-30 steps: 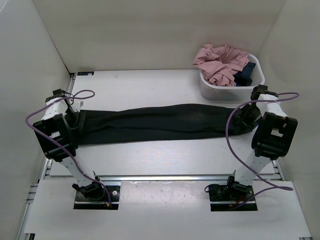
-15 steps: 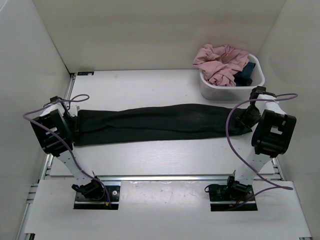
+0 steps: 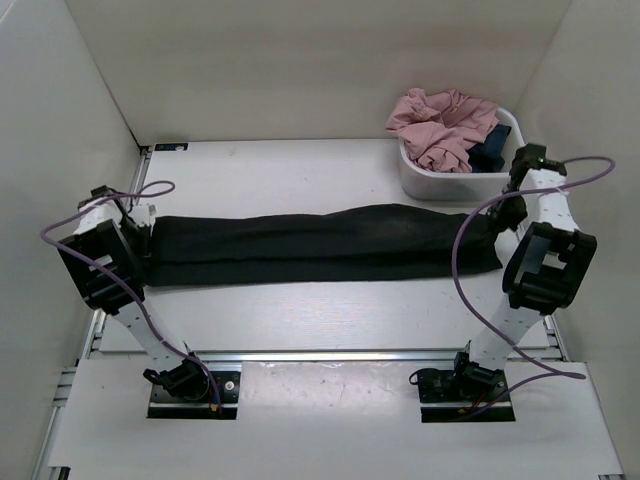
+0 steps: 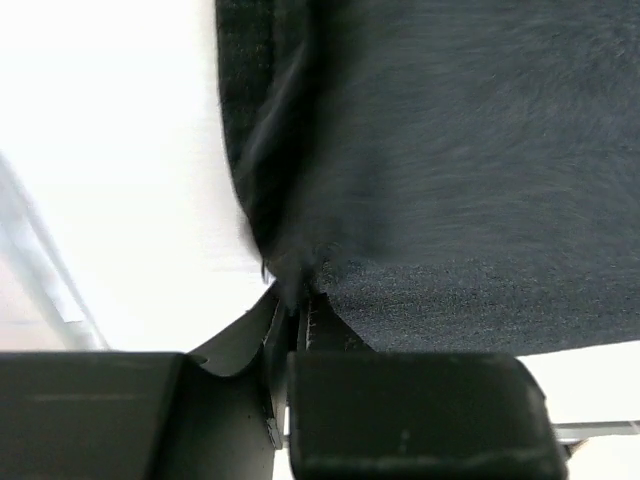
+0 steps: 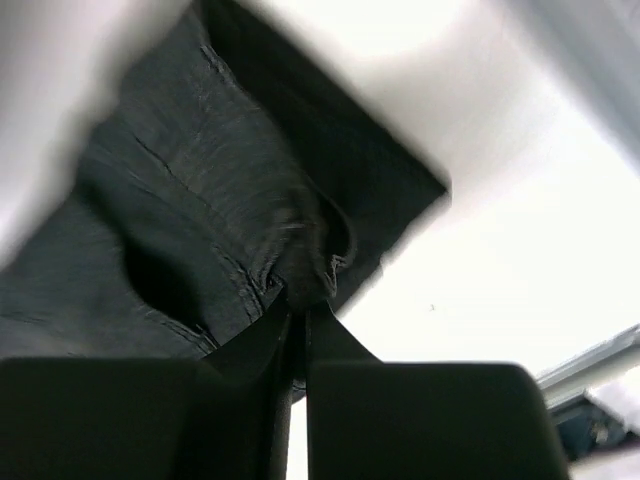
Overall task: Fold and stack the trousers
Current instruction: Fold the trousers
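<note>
The top leg ends short of the lower leg's near edge, so next my left gripper grabs the top leg's hem (image 3: 158, 248) and pulls it toward that edge.
The black trousers (image 3: 320, 245) lie stretched left to right across the middle of the table, folded lengthwise into one long band. My left gripper (image 3: 141, 226) is shut on their left end; in the left wrist view the fingertips (image 4: 297, 303) pinch the edge of the black cloth (image 4: 450, 180). At the right end my right gripper (image 3: 497, 224) is shut too. The right wrist view shows a bunched fold of the trousers (image 5: 180, 200) caught between that gripper's (image 5: 300, 305) closed jaws, with the hem corner hanging free beside it.
A white tub (image 3: 412, 183) stands at the back right, just behind the right arm, holding a pink garment (image 3: 440, 125) and a small dark blue garment (image 3: 490, 150). White walls close in the table on three sides. A metal rail (image 3: 330, 355) runs along the near edge.
Both grippers have closed on the ends of the trousers. The right wrist has shifted back toward the tub and the left wrist slightly outward, so the band is drawn straighter.
</note>
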Robot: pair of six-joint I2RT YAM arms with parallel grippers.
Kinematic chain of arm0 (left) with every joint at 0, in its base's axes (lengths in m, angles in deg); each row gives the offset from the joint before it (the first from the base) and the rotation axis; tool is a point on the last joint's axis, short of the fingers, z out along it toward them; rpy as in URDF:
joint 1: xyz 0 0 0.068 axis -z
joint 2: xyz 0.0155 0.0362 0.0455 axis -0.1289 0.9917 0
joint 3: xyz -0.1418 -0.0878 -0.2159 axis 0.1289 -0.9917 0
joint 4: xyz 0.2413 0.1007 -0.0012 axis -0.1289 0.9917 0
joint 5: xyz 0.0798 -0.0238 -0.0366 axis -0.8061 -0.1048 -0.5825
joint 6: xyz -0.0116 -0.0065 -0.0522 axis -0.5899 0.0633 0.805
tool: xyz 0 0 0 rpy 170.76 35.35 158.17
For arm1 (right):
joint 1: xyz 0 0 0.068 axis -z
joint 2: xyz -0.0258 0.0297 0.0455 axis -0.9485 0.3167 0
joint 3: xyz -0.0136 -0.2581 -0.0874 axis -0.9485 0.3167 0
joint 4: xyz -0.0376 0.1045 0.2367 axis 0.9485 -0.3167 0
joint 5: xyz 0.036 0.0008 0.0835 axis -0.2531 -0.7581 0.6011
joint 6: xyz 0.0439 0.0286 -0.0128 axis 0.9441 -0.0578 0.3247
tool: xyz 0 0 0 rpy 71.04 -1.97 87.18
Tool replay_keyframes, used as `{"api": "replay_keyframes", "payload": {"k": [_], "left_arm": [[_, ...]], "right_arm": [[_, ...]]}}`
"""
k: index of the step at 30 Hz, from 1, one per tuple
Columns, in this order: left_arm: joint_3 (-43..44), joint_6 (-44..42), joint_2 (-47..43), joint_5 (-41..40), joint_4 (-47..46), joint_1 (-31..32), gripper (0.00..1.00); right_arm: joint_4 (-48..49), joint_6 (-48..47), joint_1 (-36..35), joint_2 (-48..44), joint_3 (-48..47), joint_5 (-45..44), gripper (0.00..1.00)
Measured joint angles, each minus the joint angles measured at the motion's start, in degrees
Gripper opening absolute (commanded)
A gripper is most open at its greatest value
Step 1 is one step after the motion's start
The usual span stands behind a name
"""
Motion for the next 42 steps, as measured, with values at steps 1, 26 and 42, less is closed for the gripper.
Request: {"api": "replay_keyframes", "payload": {"k": [1,26,42], "left_arm": [[1.62,-0.57,0.00,-0.17,0.72,-0.22,0.14],[8.57,0.52,3.19,0.15,3.54,-2.32,0.35],[9.05,3.96,6.75,2.19,-0.26,1.99,0.59]], "right_arm": [[-0.13,-0.48,-0.07,-0.22,-2.47,-0.57,0.00],[3.61,-5.84,0.35,-2.86,9.11,-0.87,0.00],[2.80,-6.97,-0.42,-0.61,7.23,-2.01,0.00]]}}
